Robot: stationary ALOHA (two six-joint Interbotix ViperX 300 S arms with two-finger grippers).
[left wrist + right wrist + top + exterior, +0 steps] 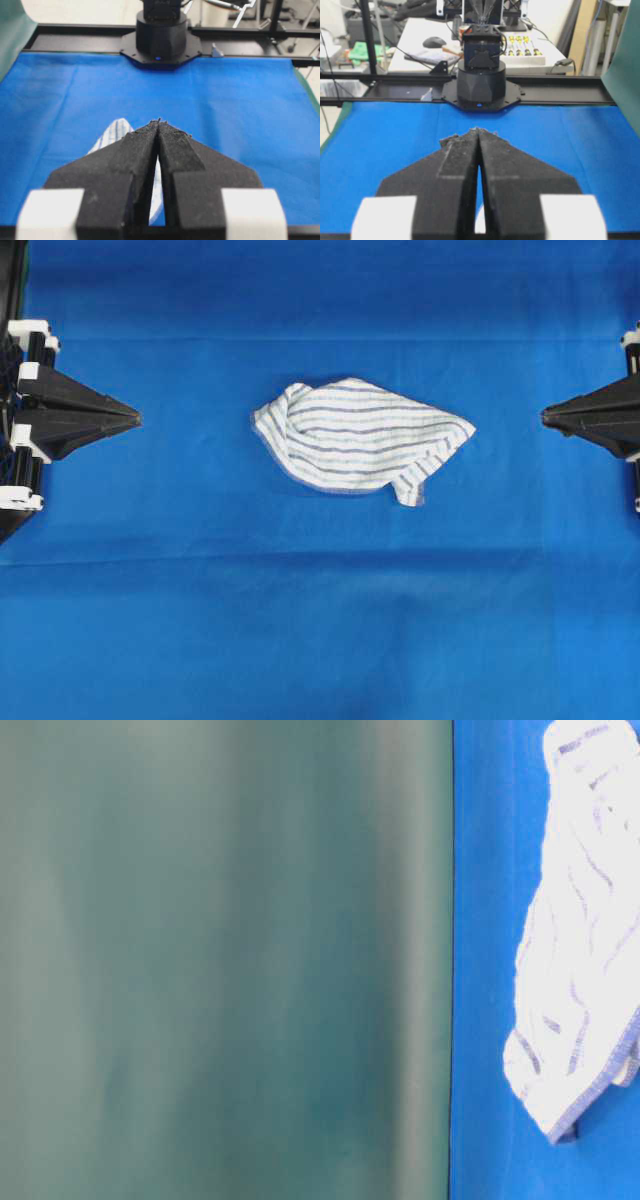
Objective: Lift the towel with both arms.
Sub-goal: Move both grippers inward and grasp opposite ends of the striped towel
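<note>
Next, I move my right gripper to the towel's small protruding flap (412, 478) and close it there, where the flap meets the rest of the striped towel.
The towel (358, 440), white with blue and grey stripes, lies crumpled in the middle of the blue sheet (320, 620). It also shows at the right of the table-level view, the towel (580, 950) bunched on the blue cloth. My left gripper (136, 419) points at it from the left edge, shut and empty, a good gap away. My right gripper (544, 417) points in from the right edge, also shut and empty, apart from the cloth. In the left wrist view the towel (112, 135) peeks out behind the closed left gripper (159, 121). The right gripper (478, 130) hides most of it.
A green backdrop (220, 960) fills the left of the table-level view. Each wrist view shows the opposite arm's black base (161, 37) on the frame rail at the far edge of the sheet. A workbench with tools (525, 47) stands beyond the rail.
</note>
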